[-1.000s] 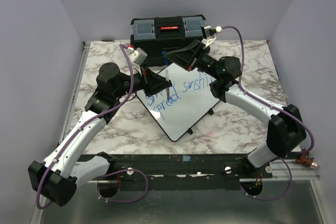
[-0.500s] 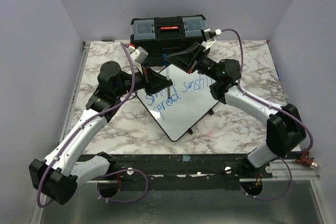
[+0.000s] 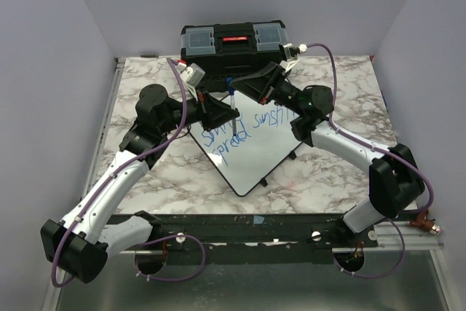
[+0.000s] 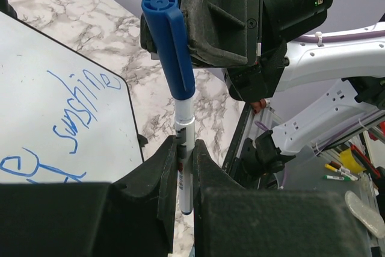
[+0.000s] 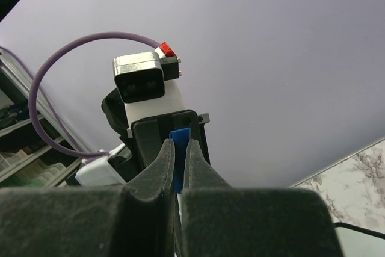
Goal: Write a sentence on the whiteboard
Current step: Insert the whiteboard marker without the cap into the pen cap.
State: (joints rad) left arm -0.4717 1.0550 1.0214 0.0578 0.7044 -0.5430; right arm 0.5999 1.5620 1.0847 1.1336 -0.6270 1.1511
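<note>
Next, I release the marker from my left gripper on the marble (image 3: 302, 169) just outside the whiteboard's edge, by the whiteboard's black feet.
The whiteboard (image 3: 256, 159) lies tilted like a diamond on the marble table, with the sentence (image 3: 244, 130) on it in two blue lines; "sunshine" (image 4: 81, 109) shows in the left wrist view. My left gripper (image 3: 226, 116) (image 4: 185, 148) is shut on the white barrel of a marker (image 4: 184, 126) held upright above the board's left half. A blue cap (image 4: 170, 46) (image 5: 180, 148) sits over the marker's upper end. My right gripper (image 3: 237, 87) (image 5: 178, 145) is shut on that cap from the far side.
A black toolbox (image 3: 233, 41) with a red latch stands at the table's back edge, just behind both grippers. The left wrist camera (image 5: 141, 79) and its purple cable face my right gripper closely. Marble table (image 3: 342, 180) surrounds the board.
My right gripper has sunk slightly with the blue cap, staying over the marker's top. The left gripper has kept the marker nearly in place above the board.
</note>
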